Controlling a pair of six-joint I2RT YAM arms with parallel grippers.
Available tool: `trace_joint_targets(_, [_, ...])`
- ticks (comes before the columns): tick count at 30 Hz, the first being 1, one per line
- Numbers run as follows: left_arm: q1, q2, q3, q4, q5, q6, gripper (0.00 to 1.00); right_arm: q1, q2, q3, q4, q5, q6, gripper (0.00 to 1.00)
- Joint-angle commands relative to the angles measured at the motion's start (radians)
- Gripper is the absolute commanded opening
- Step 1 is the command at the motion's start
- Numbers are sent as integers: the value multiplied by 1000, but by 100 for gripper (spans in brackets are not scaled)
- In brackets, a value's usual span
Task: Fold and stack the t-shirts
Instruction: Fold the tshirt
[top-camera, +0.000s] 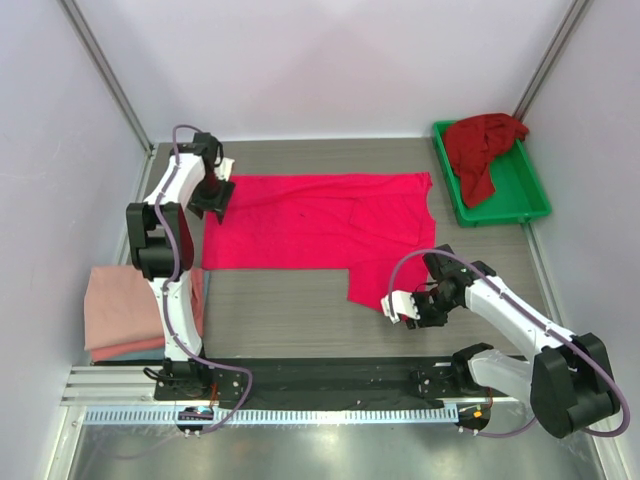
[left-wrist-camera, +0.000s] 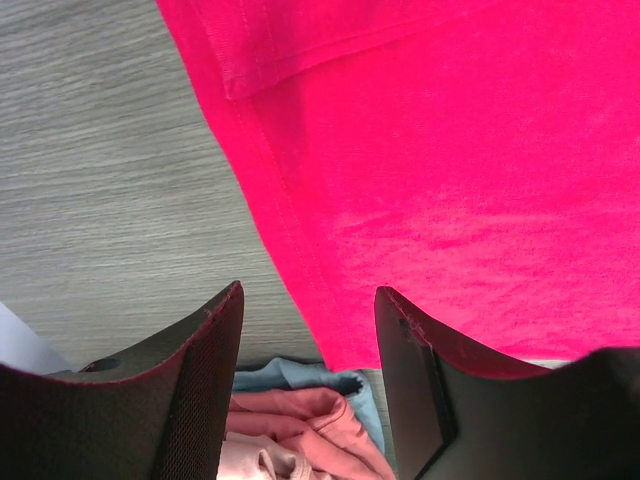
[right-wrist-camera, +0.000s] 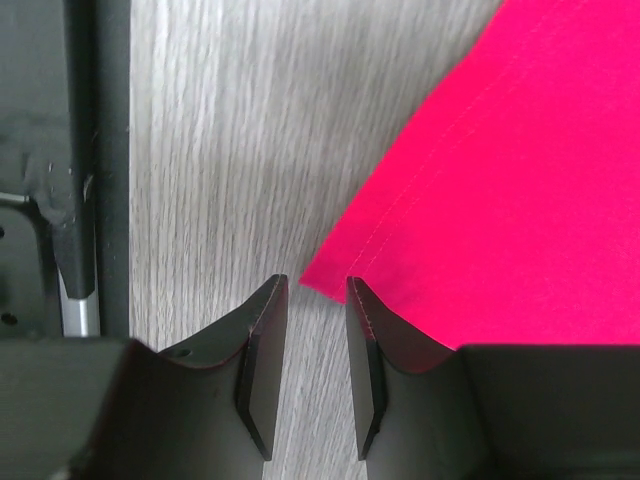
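Observation:
My left gripper needs to shut on the near hem corner (top-camera: 205, 266) (left-wrist-camera: 334, 366) of the bright pinkish-red t-shirt, next to the pile of folded salmon-pink t-shirts.
A bright pinkish-red t-shirt (top-camera: 320, 225) lies spread flat across the middle of the table. My left gripper (top-camera: 215, 200) hovers over its left edge. In the left wrist view its jaws stand open (left-wrist-camera: 310, 300) above the shirt's hem (left-wrist-camera: 450, 150), holding nothing. My right gripper (top-camera: 400, 305) sits at the shirt's near right corner. It is open (right-wrist-camera: 315, 285), and the pointed cloth corner (right-wrist-camera: 520, 200) lies just ahead of its fingertips, not between the pads. A darker crimson t-shirt (top-camera: 485, 150) lies crumpled in the tray. Folded salmon-pink t-shirts (top-camera: 120, 305) are stacked at the left edge.
The green tray (top-camera: 530, 205) stands at the far right corner. A black and silver rail (top-camera: 300, 385) runs along the near edge by the arm bases, also seen as a rail (right-wrist-camera: 80, 150) left of the right gripper. Pale walls enclose the table on three sides.

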Motion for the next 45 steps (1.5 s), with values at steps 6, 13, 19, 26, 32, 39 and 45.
trace_joint_targets(6, [11,-63,3,23,-24,5,56,5,35,-12,13,20,-63,36])
trace_joint_targets(13, [17,-60,14,18,-35,8,57,16,64,-15,36,36,-64,33])
trace_joint_targets(19, [20,-75,-6,15,-40,12,57,22,96,-23,53,87,-55,12])
trace_joint_targets(26, [112,-112,-47,-14,11,8,58,21,2,28,33,90,51,2])
trace_joint_targets(32, [157,-109,-93,-62,91,46,54,21,0,75,36,118,161,1])
trace_joint_targets(39, [158,-13,-58,-152,190,64,40,21,46,100,64,135,161,1])
trace_joint_targets(45, [165,-14,-78,-206,229,72,44,21,77,117,74,135,161,1])
